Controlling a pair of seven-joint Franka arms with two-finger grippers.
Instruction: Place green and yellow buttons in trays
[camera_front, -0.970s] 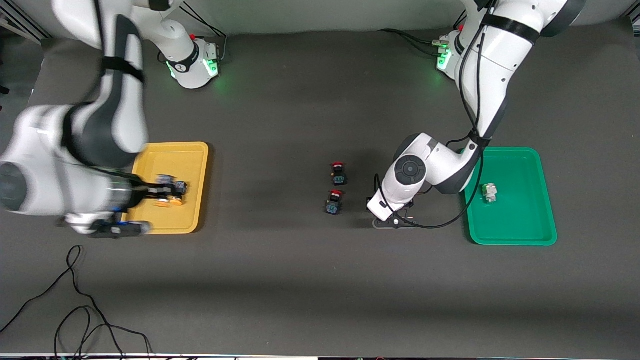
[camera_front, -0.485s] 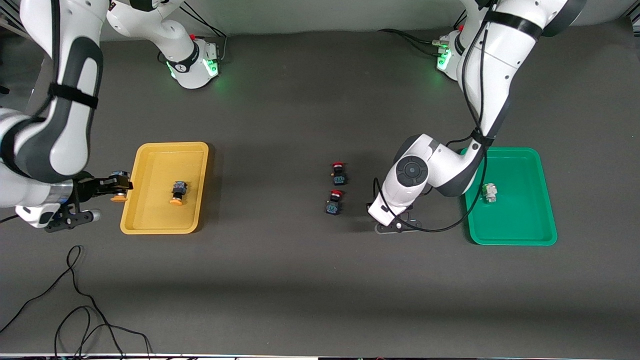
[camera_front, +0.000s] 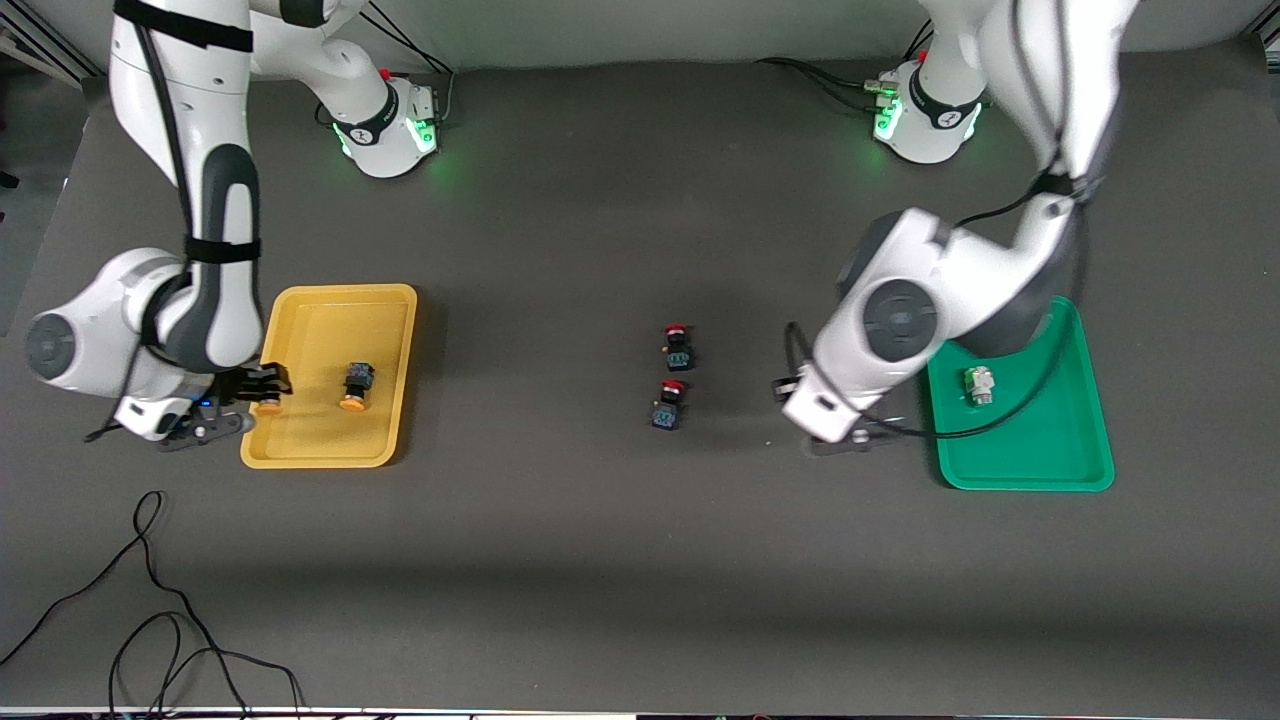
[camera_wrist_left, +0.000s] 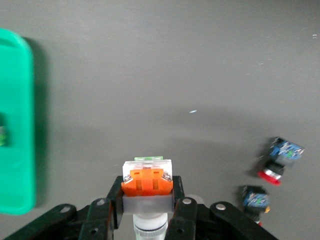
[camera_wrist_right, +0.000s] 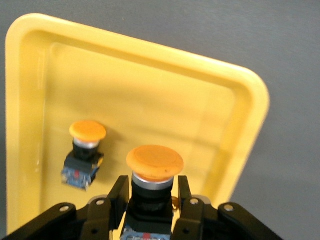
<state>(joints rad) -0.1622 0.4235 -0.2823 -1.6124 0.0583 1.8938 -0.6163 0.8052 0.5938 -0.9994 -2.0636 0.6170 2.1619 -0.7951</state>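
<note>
Next, my left gripper lets go of the white orange-red-faced switch between the green-faced switch and the green tray's outer rim (camera_front: 1042, 382).
My right gripper (camera_front: 263, 392) is shut on a black button with an orange-yellow cap (camera_wrist_right: 154, 164) and holds it over the edge of the yellow tray (camera_front: 330, 325) at the right arm's end. A second yellow-capped button (camera_front: 356, 386) lies in that tray, also in the right wrist view (camera_wrist_right: 85, 150). My left gripper (camera_front: 846, 437) is shut on a white switch with an orange-red face (camera_wrist_left: 147, 181), over bare table beside the green tray (camera_front: 1040, 445). A white-and-silver green-faced switch (camera_front: 978, 385) lies in the green tray.
Two black switches with red caps (camera_front: 677, 345) (camera_front: 668, 403) lie mid-table, one nearer the front camera than the other; both show in the left wrist view (camera_wrist_left: 278, 161) (camera_wrist_left: 255, 199). A black cable (camera_front: 150, 610) loops near the front edge at the right arm's end.
My right gripper swung off the yellow tray with its button, then came back over its edge. My left arm rose and moved toward the green tray with the switch.
</note>
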